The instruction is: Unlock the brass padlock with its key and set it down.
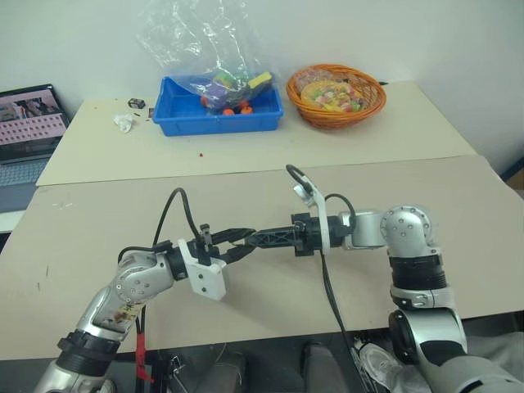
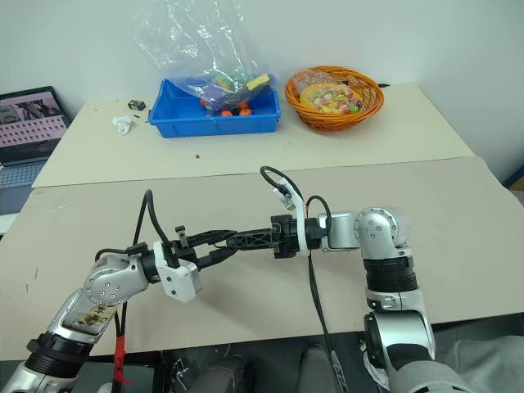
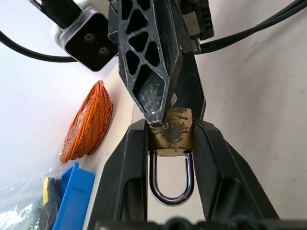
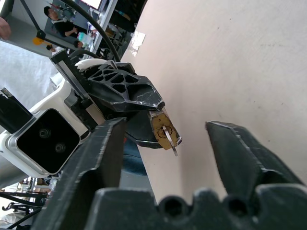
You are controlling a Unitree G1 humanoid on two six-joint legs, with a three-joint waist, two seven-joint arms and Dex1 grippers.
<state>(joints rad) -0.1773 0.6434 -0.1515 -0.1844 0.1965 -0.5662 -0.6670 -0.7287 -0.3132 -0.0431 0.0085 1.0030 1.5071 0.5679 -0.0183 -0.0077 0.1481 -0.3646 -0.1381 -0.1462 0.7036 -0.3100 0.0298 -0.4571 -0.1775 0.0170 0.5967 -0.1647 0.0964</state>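
The padlock's shackle points back inside my left gripper, so next my right gripper takes the padlock's keyhole end [image 4: 161, 128] to free my left gripper for working the shackle.
The brass padlock [image 3: 173, 134] is held in the air over the near table, clamped by its body between the fingers [image 3: 129, 172] of my left gripper [image 1: 239, 244]. Its silver shackle [image 3: 170, 194] is closed and points back toward the left wrist. A small silver key [image 4: 171, 142] sticks out of the padlock's keyhole end. My right gripper [image 1: 255, 238] comes in from the right, tip to tip with the left one. Its fingers [image 4: 103, 153] stand apart on either side of the key, with a gap to the key on each side.
On the far table stand a blue bin [image 1: 176, 119] with toys under a clear plastic bag [image 1: 192, 37] and an orange wicker basket [image 1: 304, 115] of sweets. A white crumpled scrap [image 1: 123, 121] lies left of the bin. A laptop [image 1: 29, 123] sits at the far left.
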